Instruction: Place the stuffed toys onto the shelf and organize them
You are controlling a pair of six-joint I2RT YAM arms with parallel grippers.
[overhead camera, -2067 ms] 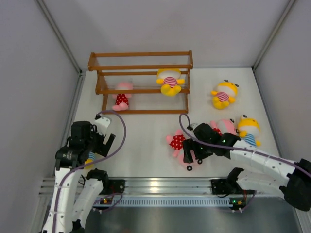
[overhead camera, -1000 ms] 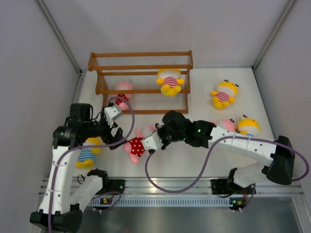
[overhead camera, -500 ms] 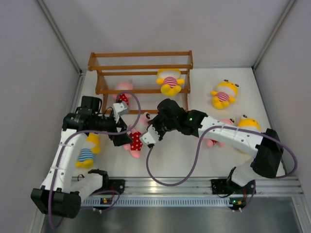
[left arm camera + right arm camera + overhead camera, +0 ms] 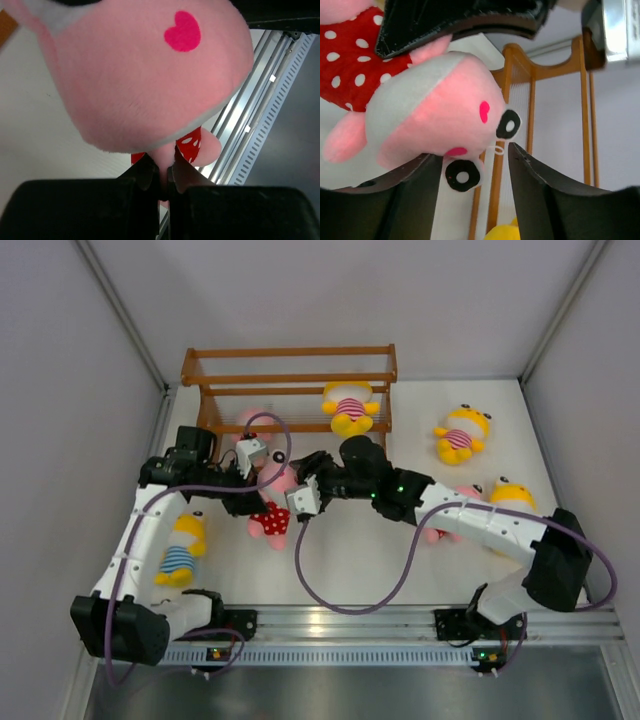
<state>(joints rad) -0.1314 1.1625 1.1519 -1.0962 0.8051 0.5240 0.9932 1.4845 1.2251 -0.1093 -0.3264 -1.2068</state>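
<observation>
The hanging pink toy has its head, the end to go into the shelf first, at my right gripper, so I should take the toy by a leg (image 4: 278,541).
A pink stuffed toy (image 4: 272,521) in a red white-dotted outfit hangs between both arms in front of the brown wooden shelf (image 4: 290,379). My left gripper (image 4: 255,505) is shut on a thin pink limb of it (image 4: 167,162), and its head (image 4: 150,75) fills the left wrist view. My right gripper (image 4: 293,490) stands open at the toy's head (image 4: 435,115), whose black eye patch (image 4: 463,176) lies between the two fingers (image 4: 540,192). On the shelf sit a yellow toy in pink stripes (image 4: 348,408) and a pink toy (image 4: 256,421).
On the table lie a yellow blue-striped toy (image 4: 178,552) at the left, a yellow pink-striped toy (image 4: 460,435) at the right, another yellow blue-striped toy (image 4: 512,498), and a pink toy (image 4: 452,502) partly under the right arm. Grey walls close in both sides.
The left gripper has shut on the pink toy and the right gripper has opened off it. The right arm has lifted the toy off the table and brought it to the left gripper.
</observation>
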